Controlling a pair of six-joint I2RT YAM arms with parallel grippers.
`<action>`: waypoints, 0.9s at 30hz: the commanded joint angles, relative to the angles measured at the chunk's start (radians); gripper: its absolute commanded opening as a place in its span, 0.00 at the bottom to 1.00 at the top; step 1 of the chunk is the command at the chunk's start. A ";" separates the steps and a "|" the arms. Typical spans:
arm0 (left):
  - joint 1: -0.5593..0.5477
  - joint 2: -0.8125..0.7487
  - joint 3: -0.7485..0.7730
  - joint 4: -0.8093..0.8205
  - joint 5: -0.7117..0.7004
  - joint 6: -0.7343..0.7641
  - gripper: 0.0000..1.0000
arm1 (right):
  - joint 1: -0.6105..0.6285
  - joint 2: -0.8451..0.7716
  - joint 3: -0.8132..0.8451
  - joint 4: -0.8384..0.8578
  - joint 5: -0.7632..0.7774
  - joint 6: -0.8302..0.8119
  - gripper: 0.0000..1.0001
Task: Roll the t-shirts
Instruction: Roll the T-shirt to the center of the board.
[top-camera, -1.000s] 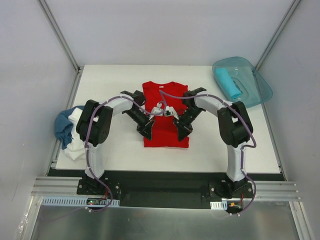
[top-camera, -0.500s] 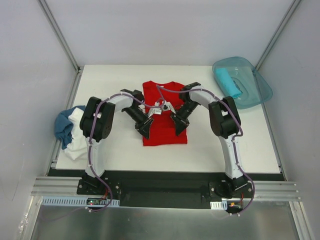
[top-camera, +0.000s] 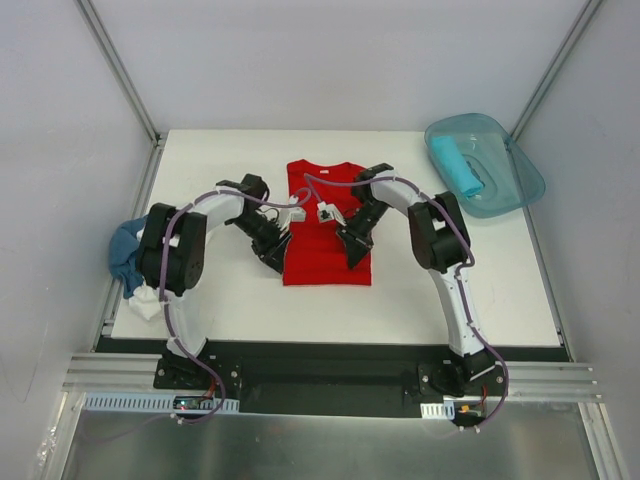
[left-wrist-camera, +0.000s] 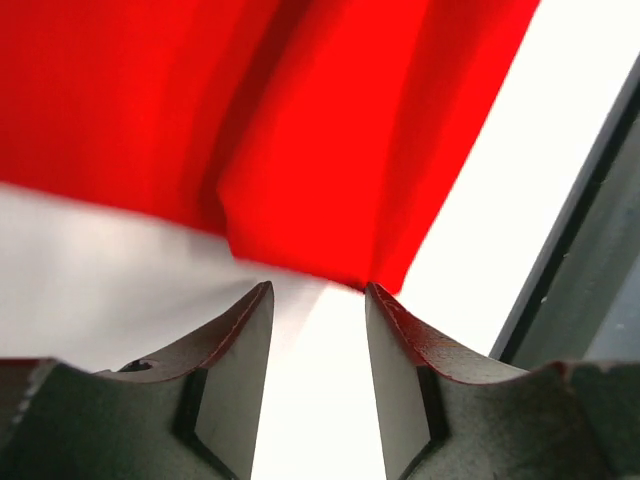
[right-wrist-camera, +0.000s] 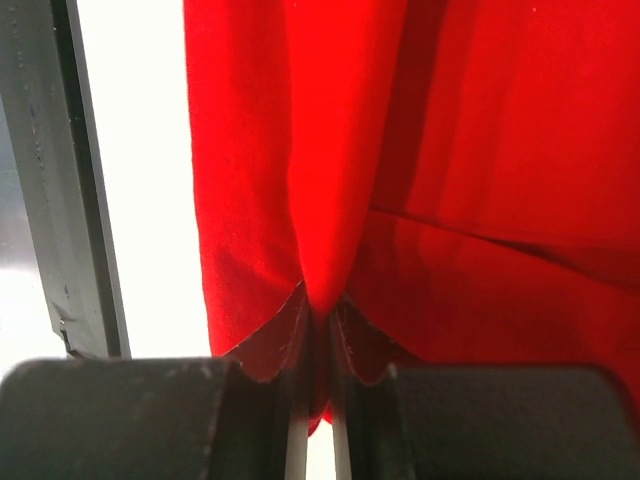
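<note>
The left gripper's open fingers stop short of the near corner of the red t-shirt, so that gripper should reach farther in and pinch the t-shirt's folded side piece (left-wrist-camera: 345, 170).
A bright red t-shirt (top-camera: 322, 225) lies on the white table, its collar at the back. My left gripper (top-camera: 275, 262) is at its near left corner, open and empty. In the left wrist view (left-wrist-camera: 317, 300) the red cloth (left-wrist-camera: 300, 130) lies just beyond the fingertips, its corner beside the right one. My right gripper (top-camera: 357, 262) is at the near right part of the shirt. In the right wrist view (right-wrist-camera: 320, 312) it is shut on a raised fold of the red cloth (right-wrist-camera: 340, 200).
A blue shirt (top-camera: 127, 252) and a white shirt (top-camera: 150, 298) lie heaped at the table's left edge behind my left arm. A translucent teal tub (top-camera: 505, 160) at the back right holds a rolled turquoise shirt (top-camera: 456, 165).
Both grippers have moved a little farther from the near edge, and the shirt's near hem has shifted back with them. My left arm has swung left, its gripper now at the shirt's left edge.
</note>
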 joint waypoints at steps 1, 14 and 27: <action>0.003 -0.209 -0.124 0.065 -0.075 0.008 0.44 | 0.007 0.020 0.051 -0.317 0.019 0.007 0.13; -0.259 -0.655 -0.595 0.684 -0.352 0.204 0.66 | 0.033 0.166 0.200 -0.351 0.101 0.167 0.14; -0.376 -0.498 -0.664 0.830 -0.406 0.336 0.54 | 0.042 0.167 0.197 -0.351 0.111 0.164 0.14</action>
